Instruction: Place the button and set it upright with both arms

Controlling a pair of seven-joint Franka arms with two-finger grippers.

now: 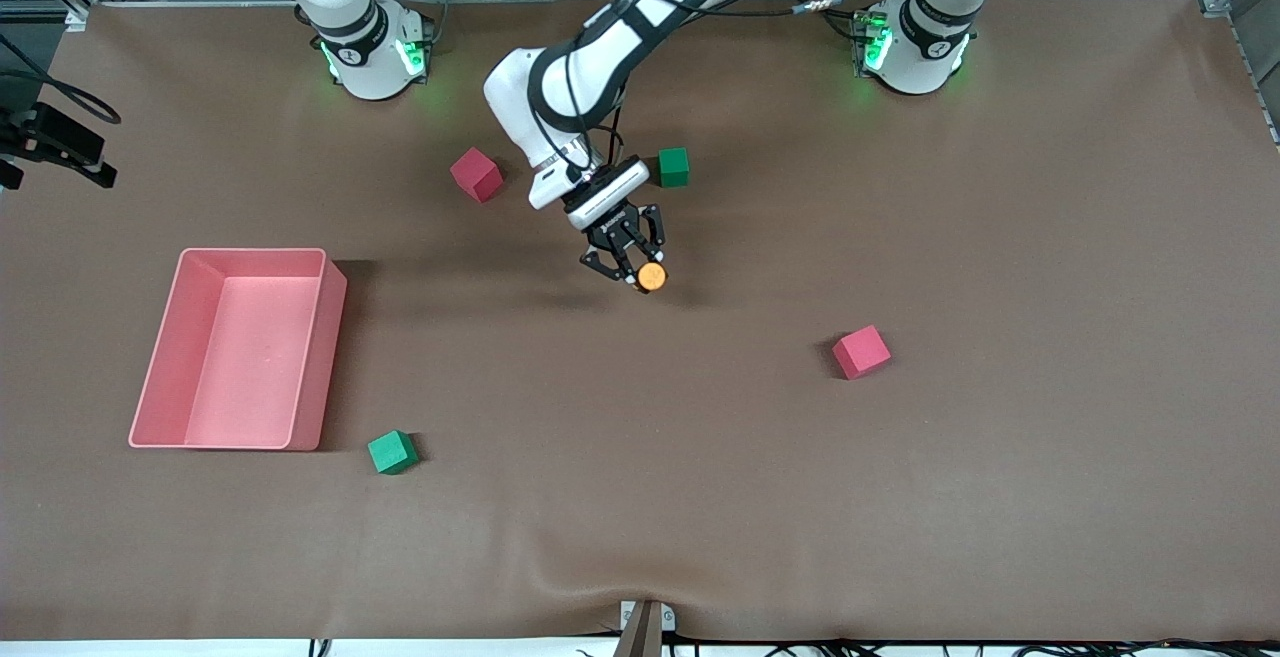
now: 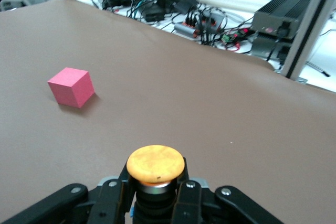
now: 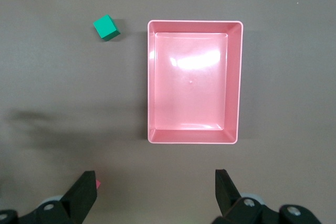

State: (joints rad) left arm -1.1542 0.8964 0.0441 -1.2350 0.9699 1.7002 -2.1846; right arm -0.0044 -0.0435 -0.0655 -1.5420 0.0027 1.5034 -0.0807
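Next, my left gripper releases the button on the table (image 1: 626,304) between the pink tray and the lone pink cube. The button is now held over the table's middle.
The button (image 1: 651,277), with a round orange cap on a black body, is held by my left gripper (image 1: 630,262) over the middle of the table. In the left wrist view the fingers (image 2: 190,198) are shut on the black body of the button (image 2: 155,163), with the cap facing up. My right gripper (image 3: 153,187) is open and empty, high above the table near the pink tray (image 3: 239,77). It shows at the left edge of the front view, along with the right arm's base (image 1: 370,47).
The pink tray (image 1: 322,357) sits toward the right arm's end, with a green cube (image 1: 392,452) beside it, nearer the camera. A pink cube (image 1: 476,174) and a green cube (image 1: 673,166) lie near the bases. Another pink cube (image 1: 861,351) lies toward the left arm's end.
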